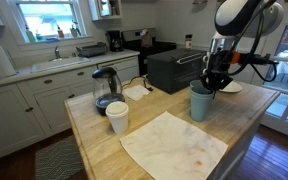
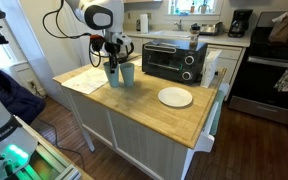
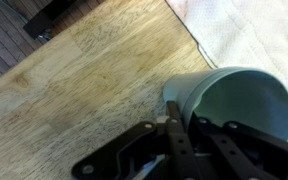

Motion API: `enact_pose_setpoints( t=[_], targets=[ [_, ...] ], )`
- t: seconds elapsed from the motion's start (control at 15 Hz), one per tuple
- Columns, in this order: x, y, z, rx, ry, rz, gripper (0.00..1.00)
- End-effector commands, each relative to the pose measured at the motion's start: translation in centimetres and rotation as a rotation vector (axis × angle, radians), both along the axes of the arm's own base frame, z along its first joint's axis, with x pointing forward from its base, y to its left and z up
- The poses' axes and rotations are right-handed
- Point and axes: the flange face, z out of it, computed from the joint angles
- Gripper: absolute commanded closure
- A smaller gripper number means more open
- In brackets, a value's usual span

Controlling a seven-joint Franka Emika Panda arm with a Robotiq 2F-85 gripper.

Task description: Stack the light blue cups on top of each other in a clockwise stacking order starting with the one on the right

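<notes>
The light blue cup will be put down by my gripper, stacked, between the stained white cloth and the black toaster oven [image 1: 199, 94].
Two light blue cups [image 1: 200, 103] stand upright side by side on the wooden island top, next to the cloth; they also show in the other exterior view [image 2: 127, 75]. In the wrist view the cup [image 3: 239, 100] fills the right side and I look into its open mouth. My gripper [image 1: 215, 86] [image 2: 113, 68] reaches down at its rim. In the wrist view the gripper [image 3: 182, 118] has one finger outside the cup wall and one inside, closed on the rim. I see a separate second light blue cup, right beside the one in my gripper.
A white cup [image 1: 117, 117] and a glass carafe [image 1: 105, 90] stand near the island's far end. A stained white cloth [image 1: 174, 146] lies beside the cup. A black toaster oven [image 2: 174, 60] and a white plate [image 2: 175, 96] are on the same top.
</notes>
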Motion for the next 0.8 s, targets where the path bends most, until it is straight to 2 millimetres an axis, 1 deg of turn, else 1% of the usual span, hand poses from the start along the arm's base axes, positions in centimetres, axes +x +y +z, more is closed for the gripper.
enact_pose_setpoints(
  t=[0.0,0.07,0.33,0.73],
  targets=[
    [-0.2,0.3,1.6,0.06,-0.022,0.02,0.98],
    [-0.3,0.3,2.0,0.077,-0.025,0.027,0.98],
    [-1.2,0.2,5.3,0.133,-0.045,0.065,0.98],
    [-2.0,-1.5,12.2,0.132,-0.144,0.049,0.98]
  ],
)
